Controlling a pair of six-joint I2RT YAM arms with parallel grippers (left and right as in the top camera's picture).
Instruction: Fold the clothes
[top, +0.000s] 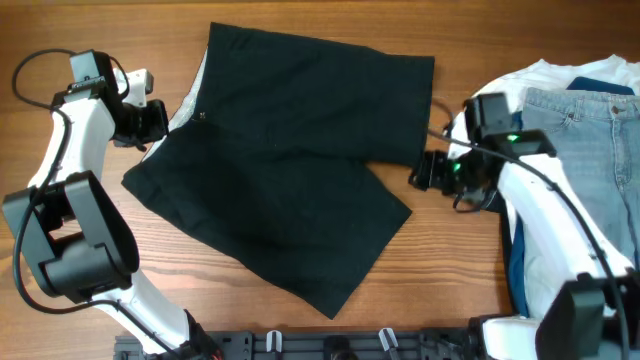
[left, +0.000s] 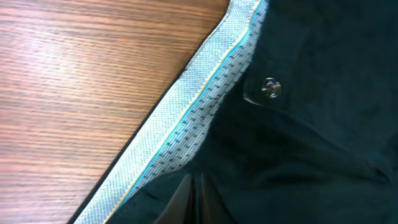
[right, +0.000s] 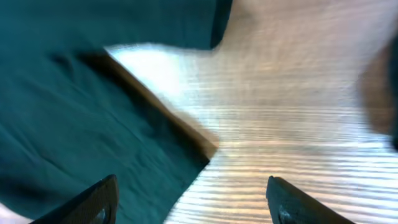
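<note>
The grey inner waistband shows beside the sagging front, so before folding, my left gripper pulls over the black front edge nearer the snap (left: 217, 129).
The black shorts (top: 290, 160) lie spread across the middle of the wooden table (top: 450, 290), legs pointing right and front. My left gripper (top: 155, 122) is at the waistband on the left edge. In the left wrist view its fingers (left: 194, 190) are pressed together on black fabric beside the grey speckled inner waistband (left: 186, 118) and a metal snap (left: 270, 88). My right gripper (top: 425, 172) sits just right of the upper leg hem. In the blurred right wrist view it (right: 193, 199) is open and empty, straddling the edge of the shorts (right: 74, 112) and bare wood.
Light blue jeans (top: 590, 130) lie on a white shirt (top: 545, 75) at the right edge, close behind my right arm. A dark rail (top: 330, 345) runs along the table's front edge.
</note>
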